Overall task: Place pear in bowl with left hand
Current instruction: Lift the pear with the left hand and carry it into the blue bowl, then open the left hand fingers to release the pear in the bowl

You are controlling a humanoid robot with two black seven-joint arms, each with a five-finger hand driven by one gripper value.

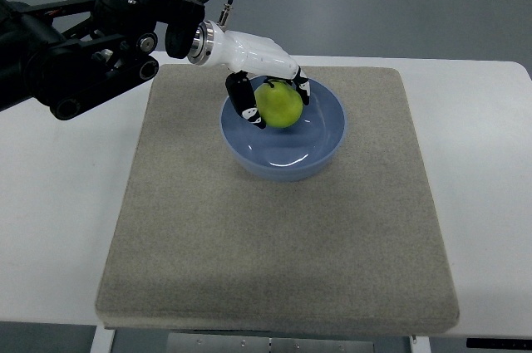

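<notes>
Next, my left gripper lets go of the green pear on the light blue bowl's bottom [282, 136], near the shiny glint.
A green pear [278, 105] is held inside the rim of a light blue bowl [320, 149] that stands on the upper middle of a grey mat. My left hand [268, 87], white with black fingers, reaches in from the upper left and its fingers curl around the pear from above and both sides. The pear sits over the bowl's far half; whether it touches the bowl's bottom cannot be told. The right arm does not show.
The grey felt mat [274, 245] covers most of a white table [486, 170]. The black left arm [75, 54] spans the upper left corner. Grey floor and chair legs lie beyond the table's far edge.
</notes>
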